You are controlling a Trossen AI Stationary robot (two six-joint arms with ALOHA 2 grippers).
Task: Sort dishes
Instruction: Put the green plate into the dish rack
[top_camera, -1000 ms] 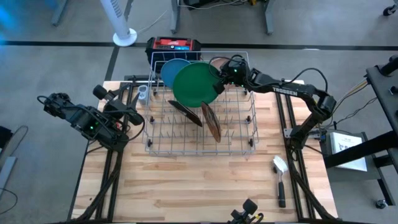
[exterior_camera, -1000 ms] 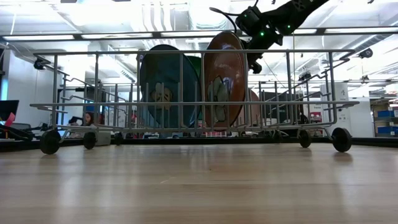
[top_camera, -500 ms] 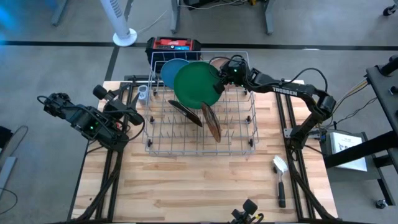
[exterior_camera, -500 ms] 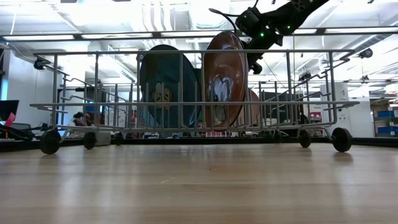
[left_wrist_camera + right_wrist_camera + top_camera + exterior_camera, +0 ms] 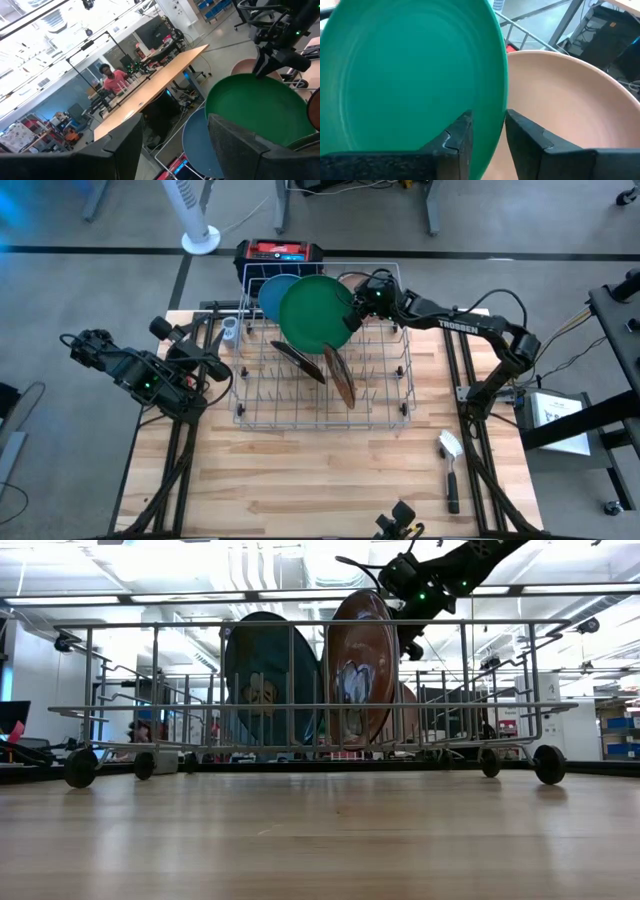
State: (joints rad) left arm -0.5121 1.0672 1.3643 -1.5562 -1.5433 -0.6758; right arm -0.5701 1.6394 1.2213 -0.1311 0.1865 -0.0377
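Note:
The green plate is leaning over the blue plate, so next my right gripper pinches the green plate's rim (image 5: 505, 99), lifts it clear of the rack and turns it upright.
A grey wire rack (image 5: 320, 375) stands mid-table. My right gripper (image 5: 352, 305) is opening at the large green plate (image 5: 315, 315) over the rack's far part. The light blue plate (image 5: 272, 292) stands behind the green one, toward the left, and the pale pink plate (image 5: 570, 100) stands just behind it. An orange-brown plate and a dark one stand on edge between the rack's wires. My left gripper (image 5: 215, 365) is open and empty at the rack's left side. My right gripper is around the green plate's rim (image 5: 492, 125) on its right side, one finger (image 5: 455, 142) on the face and one (image 5: 527, 140) on the back. The fingers come from the table's right. The plate stands tilted; whether its lower edge touches the rack, I cannot tell.
A brush (image 5: 450, 465) with a white head and black handle lies near the table's right front. A red and black box (image 5: 280, 252) sits behind the rack. A small pale object (image 5: 230, 330) sits at the rack's far left corner. A person shows in the room behind (image 5: 112, 80).

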